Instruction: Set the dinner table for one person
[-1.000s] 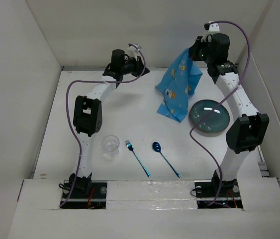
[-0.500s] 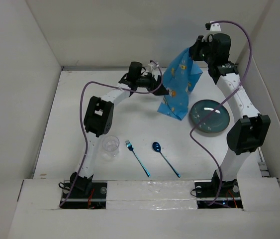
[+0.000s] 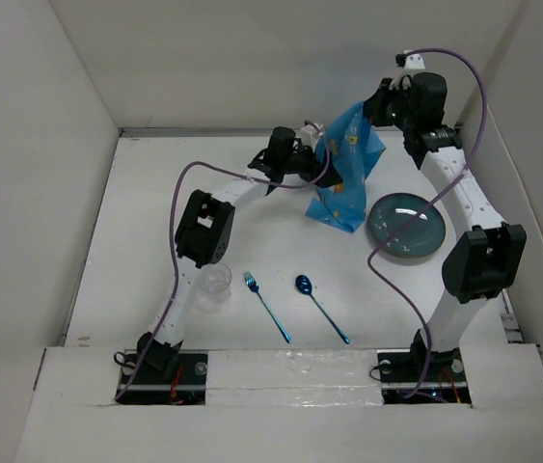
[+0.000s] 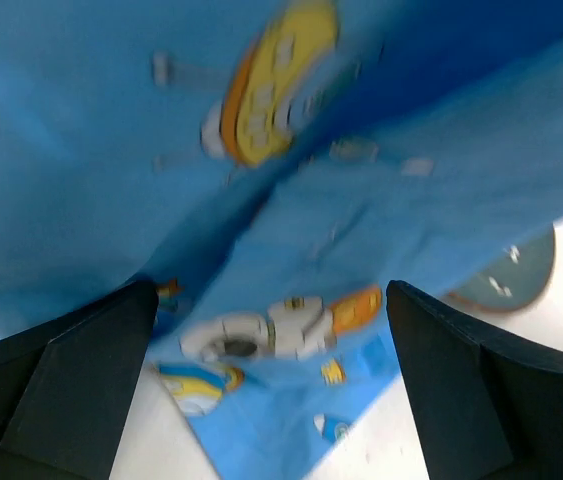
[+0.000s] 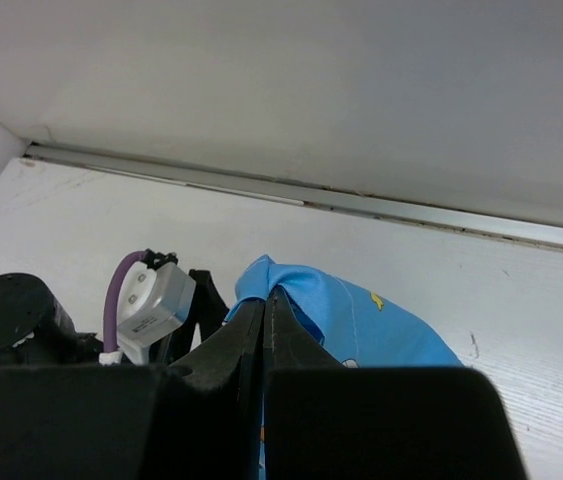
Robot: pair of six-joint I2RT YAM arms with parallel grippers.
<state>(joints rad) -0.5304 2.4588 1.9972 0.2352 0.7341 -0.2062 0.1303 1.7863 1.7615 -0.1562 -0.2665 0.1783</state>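
Next, I take the cloth's loose edge [image 3: 322, 152] with my left gripper, since the blue cloth hangs bunched from my right gripper, and pull it wide before laying it down.
A blue cartoon-printed cloth [image 3: 348, 178] hangs over the back of the white dinner table [image 3: 155, 222], its lower corner on the tabletop. My right gripper [image 3: 377, 102] is shut on the cloth's top corner [image 5: 306, 290]; in the right wrist view its jaws [image 5: 266, 305] are pressed together on the fabric. My left gripper [image 3: 317, 154] stands open at the cloth's left edge. In the left wrist view the cloth [image 4: 361, 200] fills the frame ahead of the wide-apart fingers [image 4: 269, 292]; nothing is gripped.
A teal plate [image 3: 406, 225] lies right of the cloth, its rim also visible [image 4: 511, 275] in the left wrist view. A clear glass [image 3: 215, 282], a blue fork [image 3: 266, 306] and a blue spoon [image 3: 321, 307] lie near the front. White walls enclose the table.
My left arm has swung right from the back left up to the hanging cloth, and its jaws have opened wide. The right gripper has kept its hold on the cloth.
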